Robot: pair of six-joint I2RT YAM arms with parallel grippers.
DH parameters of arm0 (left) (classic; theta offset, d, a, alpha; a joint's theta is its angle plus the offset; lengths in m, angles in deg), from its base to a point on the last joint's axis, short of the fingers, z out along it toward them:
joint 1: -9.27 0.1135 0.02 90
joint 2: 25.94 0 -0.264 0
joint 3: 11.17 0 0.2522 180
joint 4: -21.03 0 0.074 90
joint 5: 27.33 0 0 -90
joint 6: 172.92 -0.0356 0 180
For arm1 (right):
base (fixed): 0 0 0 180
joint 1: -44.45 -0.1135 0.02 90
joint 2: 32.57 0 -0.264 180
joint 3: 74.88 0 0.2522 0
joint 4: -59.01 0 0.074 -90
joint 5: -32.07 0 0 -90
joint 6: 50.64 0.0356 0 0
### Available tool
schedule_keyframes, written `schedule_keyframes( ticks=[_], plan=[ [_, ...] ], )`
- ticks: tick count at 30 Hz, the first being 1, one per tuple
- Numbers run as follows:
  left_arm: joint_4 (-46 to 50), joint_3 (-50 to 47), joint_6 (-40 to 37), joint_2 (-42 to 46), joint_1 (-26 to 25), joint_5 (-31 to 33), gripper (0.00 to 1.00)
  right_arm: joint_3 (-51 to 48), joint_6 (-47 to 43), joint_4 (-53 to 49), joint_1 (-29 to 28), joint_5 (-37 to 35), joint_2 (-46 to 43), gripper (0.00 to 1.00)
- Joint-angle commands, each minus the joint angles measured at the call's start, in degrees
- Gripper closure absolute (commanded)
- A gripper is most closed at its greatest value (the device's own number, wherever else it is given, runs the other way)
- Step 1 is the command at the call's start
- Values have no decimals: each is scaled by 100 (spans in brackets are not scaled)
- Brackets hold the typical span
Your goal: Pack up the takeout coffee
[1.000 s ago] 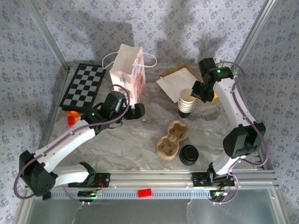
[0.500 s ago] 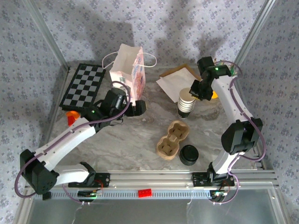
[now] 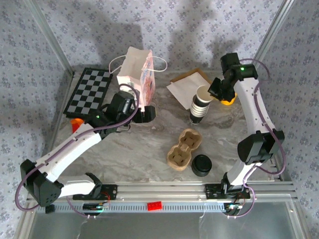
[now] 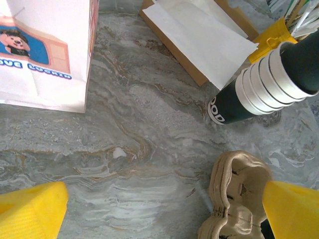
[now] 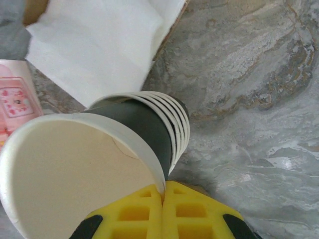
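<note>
Next, I let go of the top cup with my right gripper on the table [image 3: 168, 125] between the gift bag and the cup carrier.
A stack of black paper cups with white rims [image 3: 198, 110] leans toward the right, its base on the marble table [image 3: 149, 144]. My right gripper [image 3: 215, 93] is shut on the rim of the top cup [image 5: 75, 169], which sticks partly out of the stack [image 5: 177, 124]. The yellow fingers [image 5: 134, 214] pinch that rim between them. The tan pulp cup carrier [image 3: 183, 149] lies in the middle, with a black lid [image 3: 201, 165] beside it. The white gift bag [image 3: 137, 77] stands at the back left. My left gripper [image 3: 144, 115] hangs open just in front of the bag, over bare table [image 4: 149, 164].
A checkerboard [image 3: 89, 92] lies at the back left with an orange piece [image 3: 76, 124] near it. White napkins on brown paper [image 3: 187, 87] lie behind the cups. A yellow holder [image 3: 228, 101] stands right of the stack. Metal frame rails run along both sides.
My right gripper has risen and moved right with the top cup's rim, tipping the stack and drawing that cup partly out. The left gripper has crept slightly toward the bag.
</note>
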Motion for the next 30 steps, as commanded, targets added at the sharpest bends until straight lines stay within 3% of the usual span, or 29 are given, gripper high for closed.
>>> schedule_keyframes(
  ticks=[1, 6, 12, 18, 24, 30],
  plan=[
    [309, 302, -137, 8, -25, -4, 0, 505, 1, -404, -30, 82, -302, 98],
    [558, 385, 2, 89, -29, -68, 0, 981, -6, -651, -202, 159, -372, 98],
    [911, 386, 97, 395, -22, -35, 0, 1034, -179, -721, -1270, -118, -606, 98],
    [1239, 165, 226, 790, 4, 49, 0, -441, -104, 337, -2440, -272, -865, 99],
    [1085, -350, 417, 1070, 67, -30, 0, -1717, -103, 1686, -2829, -525, -659, 100],
    [850, -698, 570, 1128, 78, 4, 0, -2195, 285, 2504, -2921, -873, -206, 100]
  ],
)
